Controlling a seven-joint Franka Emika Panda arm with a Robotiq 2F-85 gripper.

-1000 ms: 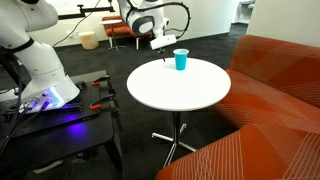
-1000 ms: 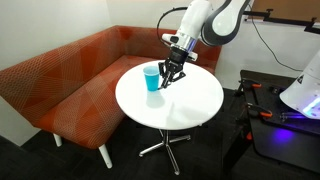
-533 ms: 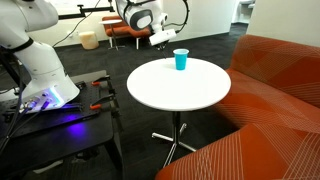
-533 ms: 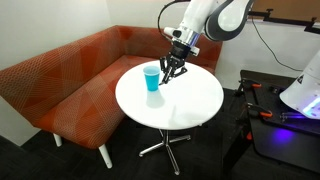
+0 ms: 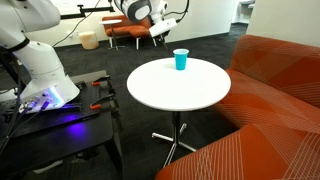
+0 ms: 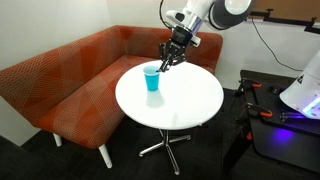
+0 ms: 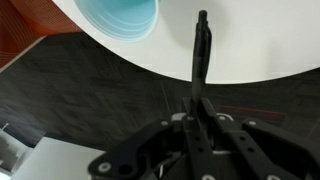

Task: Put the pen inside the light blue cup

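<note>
The pen, now in the air above the table, will be released by my gripper inside the light blue cup (image 5: 181,58) (image 7: 122,12) near the far edge of the round white table.
The light blue cup (image 5: 181,60) stands upright near the far edge of the round white table (image 5: 180,92); it also shows in an exterior view (image 6: 151,78) and, open-mouthed, at the top of the wrist view (image 7: 118,20). My gripper (image 6: 167,62) hangs in the air above the table, just beside and above the cup. It is shut on the pen (image 7: 200,50), a thin dark stick that points down out of the fingers (image 7: 200,110). In the wrist view the pen's tip lies to the right of the cup's rim, over bare table.
An orange sofa (image 6: 70,85) curves round the table (image 6: 170,95). A black cart with my white robot base (image 5: 40,85) stands beside the table. The table's metal foot (image 5: 175,140) rests on dark carpet. Chairs (image 5: 120,30) stand far behind.
My gripper has risen with the pen and moved slightly toward the cup. The cup has not moved.
</note>
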